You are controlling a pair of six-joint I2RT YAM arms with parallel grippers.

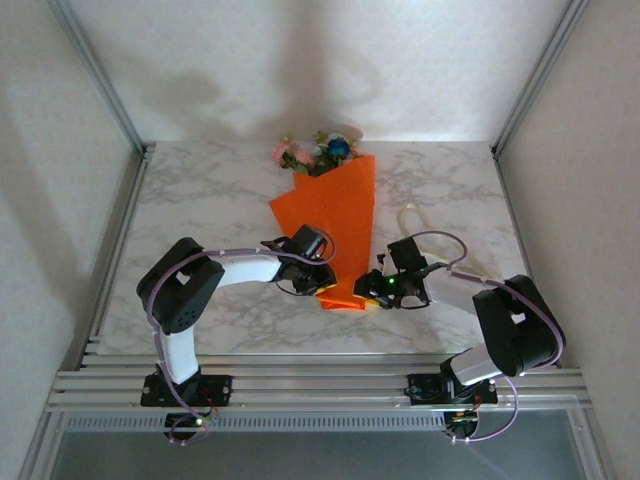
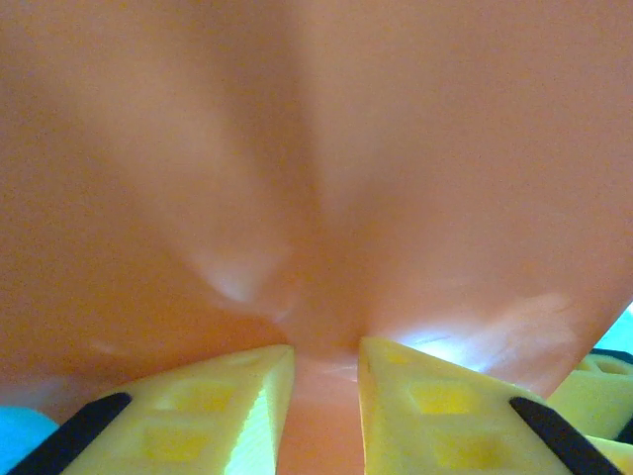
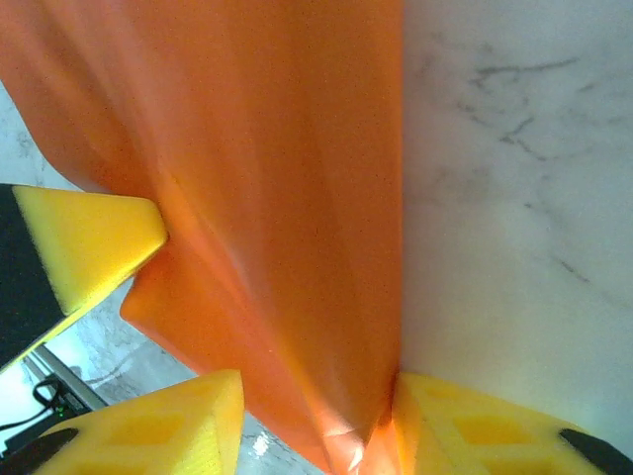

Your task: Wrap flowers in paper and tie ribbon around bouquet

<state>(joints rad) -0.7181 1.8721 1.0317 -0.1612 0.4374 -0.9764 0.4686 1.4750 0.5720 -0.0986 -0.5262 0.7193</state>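
Observation:
My left gripper pinches the paper's narrow tail while its long side edge lies loose. So my right gripper will open and pinch that edge of the paper nearer the flowers [image 1: 370,232].
The orange paper [image 1: 330,215] lies folded into a cone round the flowers [image 1: 315,152], whose pink and blue blooms stick out at the far end. My left gripper [image 1: 322,285] is at the cone's narrow near end, its yellow fingers slightly apart with a fold of paper [image 2: 326,351] between them. My right gripper [image 1: 370,290] stands open just right of it. The paper's tail [image 3: 297,247] runs between its fingers [image 3: 316,381], touching only the right one. The cream-white ribbon [image 1: 410,220] lies loose on the table to the right of the paper.
The marble table [image 1: 200,220] has grey frame rails along its left and right sides. The two grippers are close together at the paper's tail, and a left fingertip [image 3: 94,242] shows in the right wrist view.

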